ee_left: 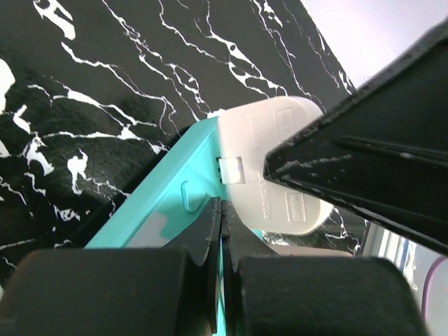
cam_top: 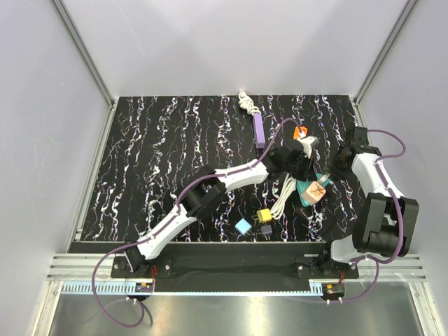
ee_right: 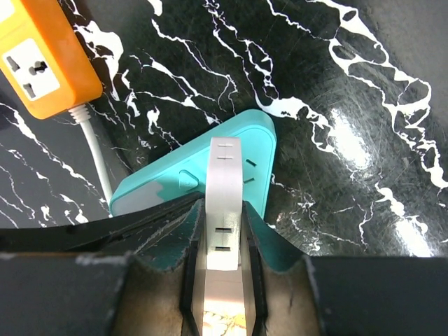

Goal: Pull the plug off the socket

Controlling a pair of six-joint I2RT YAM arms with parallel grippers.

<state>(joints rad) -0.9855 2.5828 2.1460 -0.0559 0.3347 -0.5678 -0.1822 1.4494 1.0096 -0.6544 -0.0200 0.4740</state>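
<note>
My right gripper has the white plug, which sits in the teal socket now. It will let go of the plug on the table (cam_top: 222,205) next to the blue cube, away from the yellow cube.
A white plug (ee_right: 224,175) sits in the teal socket (ee_right: 175,183), which lies on the black marbled table. My right gripper (ee_right: 224,206) is shut on the plug, one pad on each flat side. In the left wrist view the plug (ee_left: 262,157) stands on the teal socket (ee_left: 164,210), with a black right finger (ee_left: 364,164) across it. My left gripper (ee_left: 222,206) is shut with nothing between its fingers, and its tips rest on the socket face beside the plug. From above, both grippers meet at the teal socket (cam_top: 306,194) at the right of the table.
An orange socket block (ee_right: 42,59) with a white cable lies just beyond the teal one. A purple power strip (cam_top: 259,129) lies at the back centre. A coiled white cable (cam_top: 283,196) and small yellow (cam_top: 264,215), blue (cam_top: 243,226) and dark cubes lie near the front.
</note>
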